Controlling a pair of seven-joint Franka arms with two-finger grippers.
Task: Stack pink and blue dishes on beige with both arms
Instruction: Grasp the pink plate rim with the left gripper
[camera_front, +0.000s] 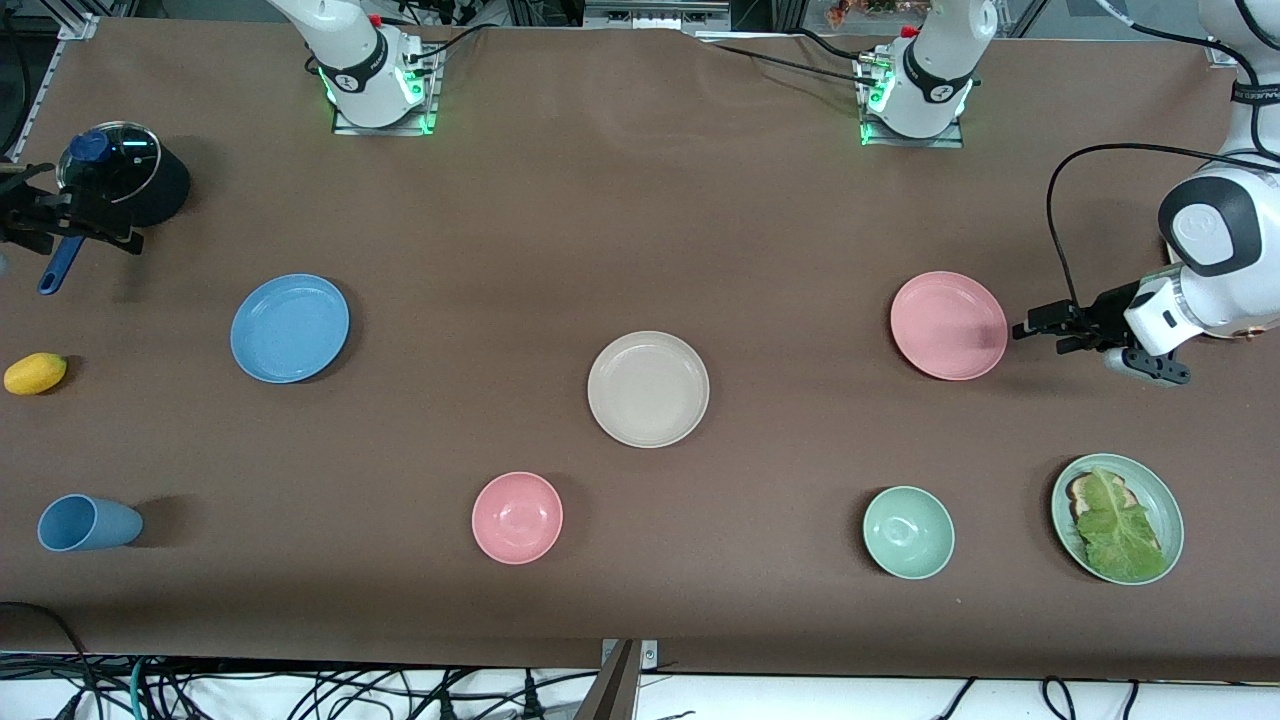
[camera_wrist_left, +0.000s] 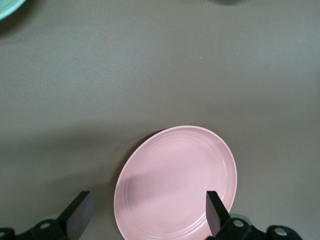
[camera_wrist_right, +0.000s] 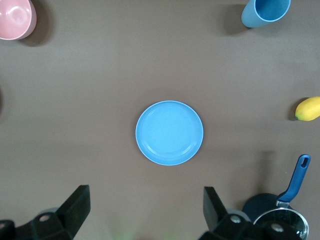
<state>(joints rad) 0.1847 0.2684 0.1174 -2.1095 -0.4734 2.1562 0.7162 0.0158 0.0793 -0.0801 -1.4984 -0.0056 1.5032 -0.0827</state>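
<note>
I should close my left gripper on the pink plate's outer rim (camera_front: 1005, 337) (camera_wrist_left: 115, 204), on the side farthest from the beige plate.
The beige plate (camera_front: 648, 389) lies mid-table. The blue plate (camera_front: 290, 328) (camera_wrist_right: 169, 132) lies toward the right arm's end, the pink plate (camera_front: 948, 325) (camera_wrist_left: 176, 182) toward the left arm's end. All three are bare and apart. My left gripper (camera_front: 1042, 334) (camera_wrist_left: 147, 215) hangs open, low beside the pink plate's rim, with the plate's near edge showing between its fingers. My right gripper (camera_front: 70, 225) (camera_wrist_right: 145, 210) is open and empty, up over the table's end beside the pot, well off the blue plate.
A lidded pot (camera_front: 120, 175) with a blue handle, a yellow fruit (camera_front: 35, 373) and a tipped blue cup (camera_front: 88, 522) sit at the right arm's end. Nearer the camera are a pink bowl (camera_front: 517, 517), a green bowl (camera_front: 908, 532) and a green plate (camera_front: 1160, 500) carrying lettuce.
</note>
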